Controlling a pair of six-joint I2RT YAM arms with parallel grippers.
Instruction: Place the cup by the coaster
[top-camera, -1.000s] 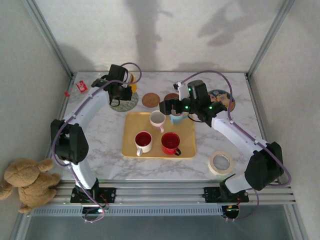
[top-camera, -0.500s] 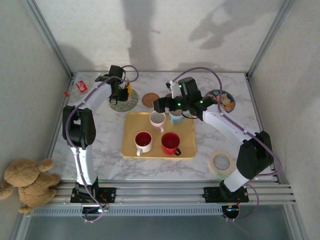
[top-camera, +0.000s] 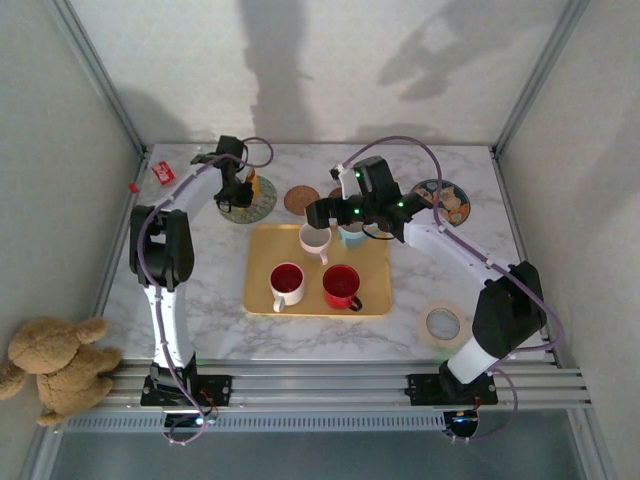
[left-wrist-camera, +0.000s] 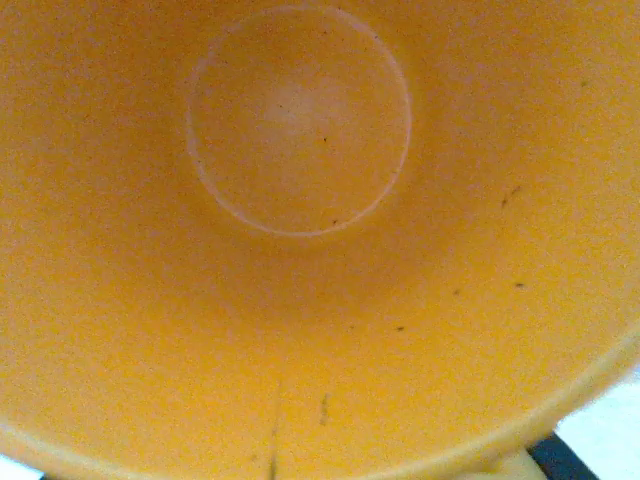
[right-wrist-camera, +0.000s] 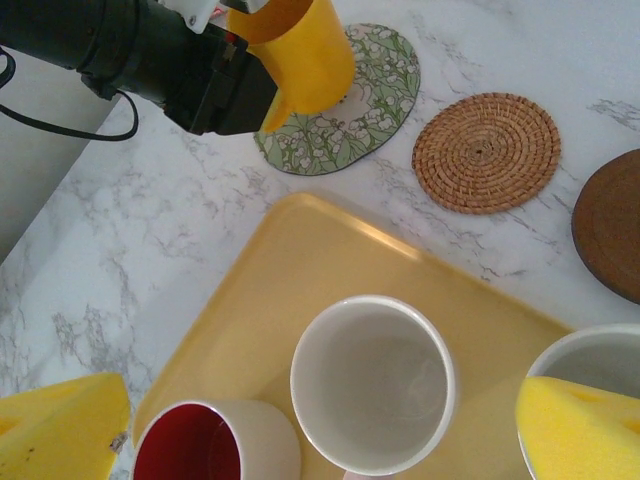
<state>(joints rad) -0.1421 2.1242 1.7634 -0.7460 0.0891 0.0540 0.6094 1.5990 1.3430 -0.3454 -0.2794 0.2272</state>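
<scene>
I will use my left gripper to set the yellow cup down on the back part of the green floral coaster (top-camera: 243, 190).
A yellow cup (right-wrist-camera: 300, 55) stands with its base over the green floral coaster (right-wrist-camera: 350, 110) at the back left of the table. My left gripper (right-wrist-camera: 232, 45) is shut on its handle. In the top view that gripper (top-camera: 241, 184) and the cup (top-camera: 255, 185) sit over the same coaster (top-camera: 255, 208). The cup's yellow inside (left-wrist-camera: 300, 250) faces the left wrist camera. My right gripper (right-wrist-camera: 322, 425) hangs open above a white cup (right-wrist-camera: 372, 385) on the yellow tray (right-wrist-camera: 290, 260), its yellow pads (right-wrist-camera: 60, 430) wide on either side.
The tray (top-camera: 372, 303) also holds a pale blue cup (top-camera: 352, 236), a red-lined cup (top-camera: 287, 283) and a red cup (top-camera: 341, 287). A woven coaster (top-camera: 301, 199), a brown coaster (right-wrist-camera: 610, 225) and a patterned one (top-camera: 447, 199) lie behind it. A tape roll (top-camera: 443, 324) lies front right.
My left arm has stretched out along the left side, its gripper still holding the yellow cup over the floral coaster. The right gripper has shifted a little left, over the white cup.
</scene>
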